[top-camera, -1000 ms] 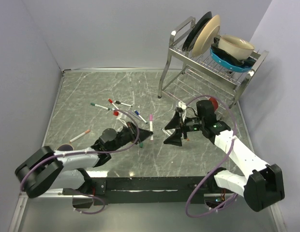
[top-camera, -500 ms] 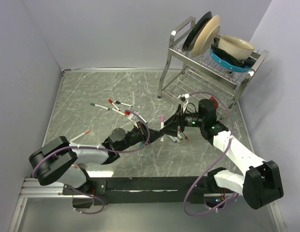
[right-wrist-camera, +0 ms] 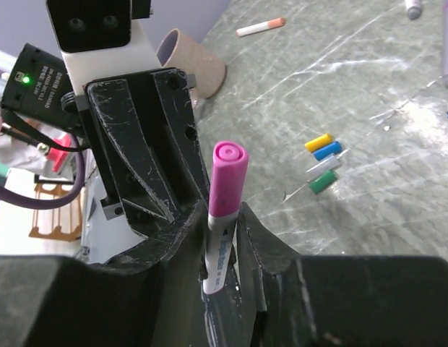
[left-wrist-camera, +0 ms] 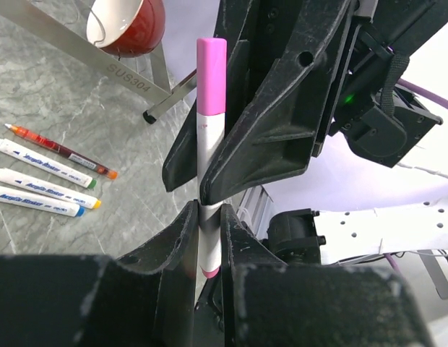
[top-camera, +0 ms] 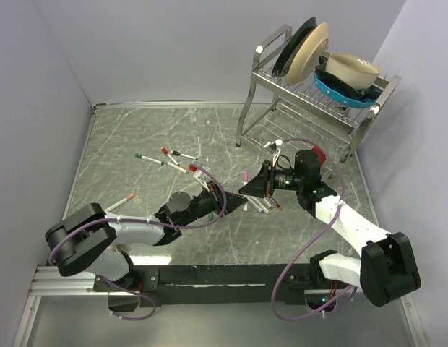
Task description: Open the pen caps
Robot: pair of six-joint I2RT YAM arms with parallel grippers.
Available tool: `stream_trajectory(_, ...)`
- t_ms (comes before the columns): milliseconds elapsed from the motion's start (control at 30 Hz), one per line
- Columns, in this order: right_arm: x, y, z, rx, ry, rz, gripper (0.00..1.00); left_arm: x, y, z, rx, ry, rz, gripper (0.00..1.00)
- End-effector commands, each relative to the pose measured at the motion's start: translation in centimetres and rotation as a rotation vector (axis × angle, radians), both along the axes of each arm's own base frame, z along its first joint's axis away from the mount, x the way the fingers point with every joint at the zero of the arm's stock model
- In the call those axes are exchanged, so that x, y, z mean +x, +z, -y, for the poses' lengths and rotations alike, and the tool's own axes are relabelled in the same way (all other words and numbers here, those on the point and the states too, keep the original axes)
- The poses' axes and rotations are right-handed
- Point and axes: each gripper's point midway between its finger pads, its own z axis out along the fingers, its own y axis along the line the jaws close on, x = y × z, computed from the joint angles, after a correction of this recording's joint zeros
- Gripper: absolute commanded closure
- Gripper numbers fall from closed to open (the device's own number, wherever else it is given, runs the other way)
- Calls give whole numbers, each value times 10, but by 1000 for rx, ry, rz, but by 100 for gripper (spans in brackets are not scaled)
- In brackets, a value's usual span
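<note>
The pen's white body is held by both my grippers below its pink cap, so next my left gripper opens, takes the pink cap (left-wrist-camera: 211, 76) and pulls it off.
A white-barrelled pen with a pink cap (top-camera: 245, 176) stands upright between both grippers above the table. My left gripper (top-camera: 235, 199) is shut on the lower barrel (left-wrist-camera: 208, 238). Its pink cap (left-wrist-camera: 211, 72) rises above the fingers. My right gripper (top-camera: 248, 189) comes from the right and has closed on the same pen, its fingers (left-wrist-camera: 260, 137) pressing the barrel just below the cap (right-wrist-camera: 228, 177). Loose yellow (right-wrist-camera: 319, 142), blue (right-wrist-camera: 326, 151) and green (right-wrist-camera: 321, 183) caps lie on the table.
Uncapped pens (left-wrist-camera: 43, 181) lie side by side near the right gripper. More capped pens (top-camera: 170, 160) lie at the centre left, one (top-camera: 120, 202) farther left. A dish rack (top-camera: 311, 94) with plates and bowls stands at the back right, with a red bowl (left-wrist-camera: 126, 25) below it. A mug (right-wrist-camera: 191, 61) sits near the left arm.
The left gripper carried the pink pen rightward to the right gripper. The right gripper's wide-open jaws slid over the pen and closed on it.
</note>
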Motion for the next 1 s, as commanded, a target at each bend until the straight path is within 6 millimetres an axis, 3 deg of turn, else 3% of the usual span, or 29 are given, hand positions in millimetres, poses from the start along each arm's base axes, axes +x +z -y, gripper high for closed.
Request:
stream_trajectory(0,-5,7,-3,35,58,27,68,4,20,6,-40,9,54,99)
stream_trajectory(33,-6,7,-3,34,67,25,68,3,22,7,-41,7,55,99)
stream_trajectory(100,-5,7,-4,24,82,56,91,3,20,8,-31,2,43,94)
stream_trajectory(133,-6,4,-3,6,83,39,100,2,21,7,-28,2,39,81)
stream_trajectory(267,-3,2,-2,-42,116,99,100,1,13,-2,12,22,37,49)
stream_trajectory(300,-10,0,-1,-45,153,94,100,0,16,-6,3,36,54,43)
stream_trajectory(333,-10,-3,2,-64,185,182,100,-1,26,-13,-17,51,75,25)
stream_trajectory(367,-9,0,1,-71,200,215,100,1,22,-19,-10,81,77,19)
stream_trajectory(400,-21,-4,3,-65,254,182,100,3,20,-24,9,99,81,17)
stream_trajectory(433,-24,-7,5,-76,305,274,100,1,27,-28,2,106,92,12)
stream_trajectory(533,-37,-6,7,-68,395,286,100,11,27,-38,40,172,84,8)
stream_trajectory(633,-39,-6,7,-60,408,288,100,16,33,-39,38,185,90,11)
stream_trajectory(800,-41,-6,8,-52,415,284,100,19,40,-25,27,145,103,26)
stream_trajectory(967,-40,-5,8,-52,415,280,100,17,52,-9,-5,83,136,30)
